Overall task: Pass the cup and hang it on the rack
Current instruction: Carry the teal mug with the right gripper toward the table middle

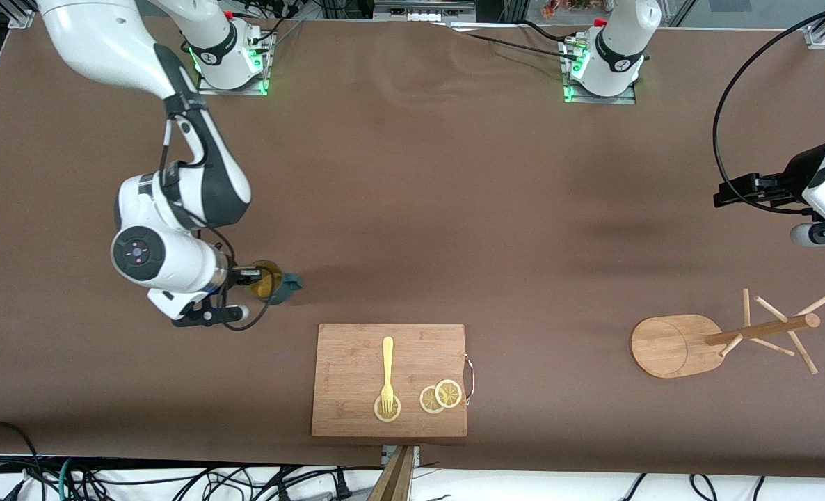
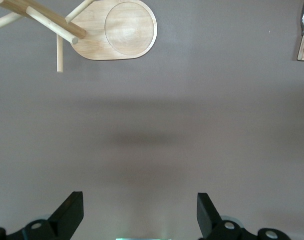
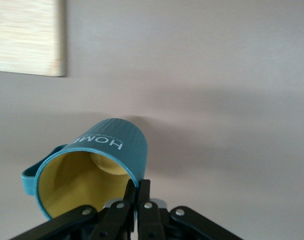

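My right gripper is going to release the cup on the bare table cloth in the middle of the table (image 1: 489, 212), well behind the cutting board's metal handle.
The dark teal cup (image 1: 273, 284) with a mustard-yellow inside is in my right gripper (image 1: 251, 273), over the bare table toward the right arm's end. In the right wrist view the fingers (image 3: 138, 186) are shut on the rim of the cup (image 3: 112, 145). The cup is tilted, with its handle (image 3: 29, 172) off to one side. The bamboo rack (image 1: 673, 344) stands toward the left arm's end, its pole and pegs (image 1: 767, 328) leaning toward that end in this view. My left gripper (image 2: 140, 210) is open and empty, up over the table near the rack (image 2: 117, 30).
A rectangular bamboo cutting board (image 1: 389, 379) lies near the front edge. It carries a yellow fork (image 1: 387, 369) and lemon slices (image 1: 440, 396). Its corner shows in the right wrist view (image 3: 27, 37). Brown table cloth spreads between the cup and the rack.
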